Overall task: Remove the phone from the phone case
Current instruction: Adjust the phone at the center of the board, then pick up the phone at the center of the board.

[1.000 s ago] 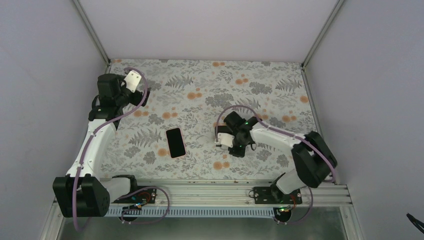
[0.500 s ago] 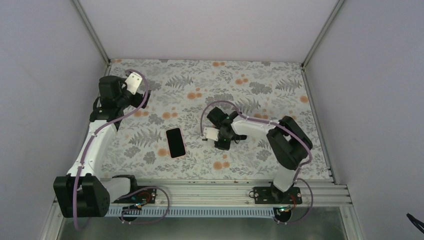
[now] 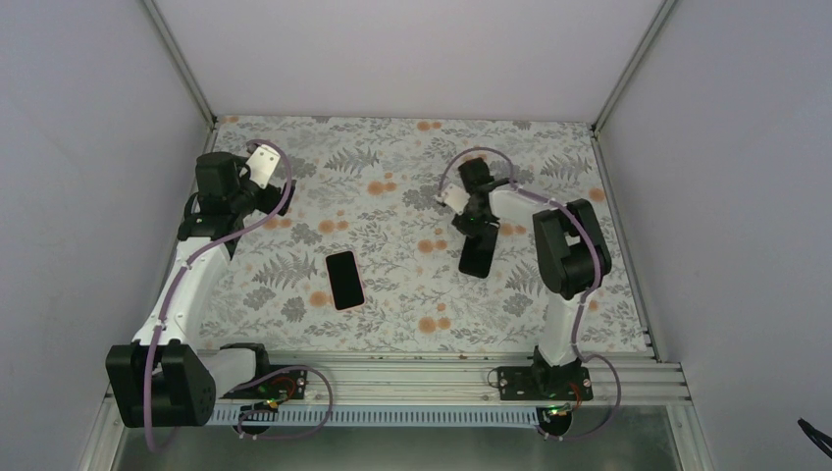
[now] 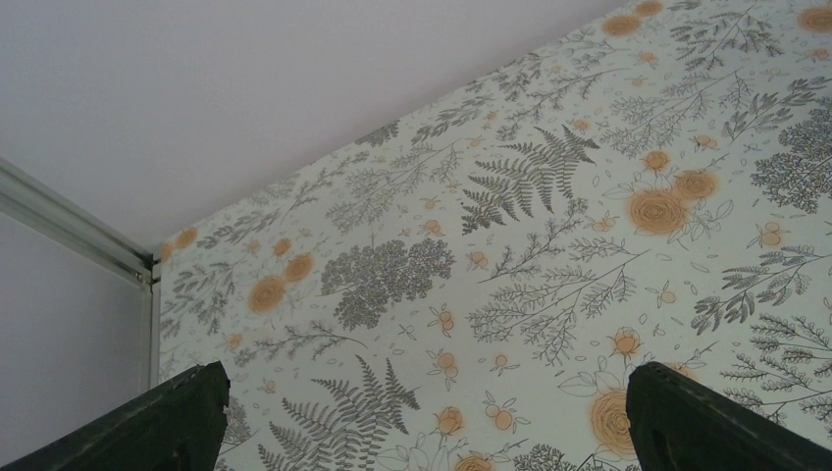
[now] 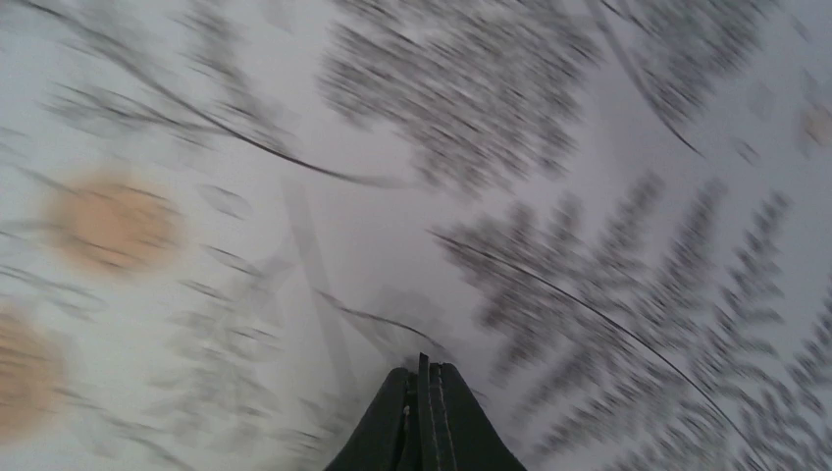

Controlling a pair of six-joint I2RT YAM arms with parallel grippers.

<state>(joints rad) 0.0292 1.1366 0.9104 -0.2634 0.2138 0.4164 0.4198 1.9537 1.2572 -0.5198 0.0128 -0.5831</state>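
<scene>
Next, my right gripper opens over the black phone and grips it across the black phone's long sides (image 3: pixel 478 257), because its fingers are shut and hold nothing right now.
The phone (image 3: pixel 344 280) case, a dark slab with a pinkish rim, lies flat on the floral table (image 3: pixel 392 196) left of centre, with nothing gripping it. My right gripper (image 3: pixel 477 226) is right of centre and shut on nothing, by a black phone with a glossy screen (image 3: pixel 478 259), which lies flat on the cloth toward the near side. In the blurred right wrist view the fingers (image 5: pixel 392 432) are pressed together with nothing (image 5: pixel 424 378) between them. My left gripper (image 3: pixel 224 179) is open and empty at the far left; its fingertips (image 4: pixel 186 417) stand wide apart over bare cloth.
The table's far-left corner and a metal post (image 4: pixel 69 226) show in the left wrist view. Grey walls enclose the table on three sides. The arms' base rail (image 3: pixel 412 378) runs along the near edge.
My right gripper swung from beside the phone, near centre, back and to the right, carrying nothing. The phone case and the left arm stayed put.
</scene>
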